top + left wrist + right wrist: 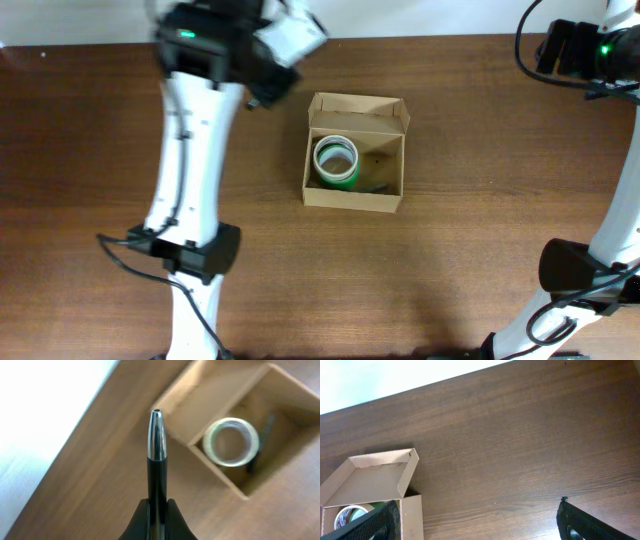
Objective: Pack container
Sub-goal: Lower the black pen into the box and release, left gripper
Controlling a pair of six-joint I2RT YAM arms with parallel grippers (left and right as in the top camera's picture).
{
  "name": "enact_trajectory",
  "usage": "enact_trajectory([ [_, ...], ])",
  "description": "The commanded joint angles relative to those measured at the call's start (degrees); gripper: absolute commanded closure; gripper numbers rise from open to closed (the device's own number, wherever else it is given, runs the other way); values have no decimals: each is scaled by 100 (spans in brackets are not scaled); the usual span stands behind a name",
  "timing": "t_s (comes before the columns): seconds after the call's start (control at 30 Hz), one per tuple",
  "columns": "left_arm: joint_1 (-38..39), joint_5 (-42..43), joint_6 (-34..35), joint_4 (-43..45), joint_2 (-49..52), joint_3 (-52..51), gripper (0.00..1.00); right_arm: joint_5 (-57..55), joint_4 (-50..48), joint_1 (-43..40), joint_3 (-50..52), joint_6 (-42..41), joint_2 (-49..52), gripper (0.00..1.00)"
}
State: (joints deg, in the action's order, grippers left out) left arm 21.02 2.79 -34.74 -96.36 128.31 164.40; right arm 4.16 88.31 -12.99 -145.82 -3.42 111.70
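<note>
The robot's left gripper will put the black pen down in the cardboard box, between the dark item and the box's front side (374,190) (271,450). The pen is now held behind the box.
The container (353,201) is a tan cardboard box in the middle of the table, its flap lid open toward the back. A green tape roll (336,160) lies inside on the left, with a dark item (376,184) beside it. My left gripper (266,86) hovers to the back left of the box, shut on a black pen (156,460) with a silver tip. The left wrist view shows the box (199,420) and roll (231,441) beyond the pen tip and the jaws (158,506). My right gripper (479,505) is open and empty, far to the right (556,46).
The brown wooden table (470,260) ends at a white edge along the back (450,18). The right wrist view shows the box flap (380,475) and roll (350,515) at its lower left. Both arm bases stand at the front (190,250) (580,270).
</note>
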Motion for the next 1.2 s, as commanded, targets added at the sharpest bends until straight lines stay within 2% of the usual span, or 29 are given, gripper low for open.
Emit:
enact_trajectory([
  [0.0,476,-365,-149,-22,-535,-643,98,31,-4,-22,26,-28,-74,1],
  [0.13,715,-365,-186,457,-1519,-2133,98,31,-4,-22,26,-28,-74,1],
  [0.23,734,-321,-264,1272,-2323,-3617,99,31,-4,-22,26,-28,-74,1],
  [0.37,739,313,-748,1762,-2492,-4610,99,31,-4,-22,26,-28,-74,1],
  [0.47,761,455,-920,2017,-2229,-4769,99,31,-4,-22,26,-28,-74,1],
  [0.77,1062,730,-2186,2245,-1362,-4769,98,31,-4,-22,26,-28,-74,1],
  [1.17,1397,706,-2197,2269,-501,-4769,98,31,-4,-22,26,-28,-74,1],
])
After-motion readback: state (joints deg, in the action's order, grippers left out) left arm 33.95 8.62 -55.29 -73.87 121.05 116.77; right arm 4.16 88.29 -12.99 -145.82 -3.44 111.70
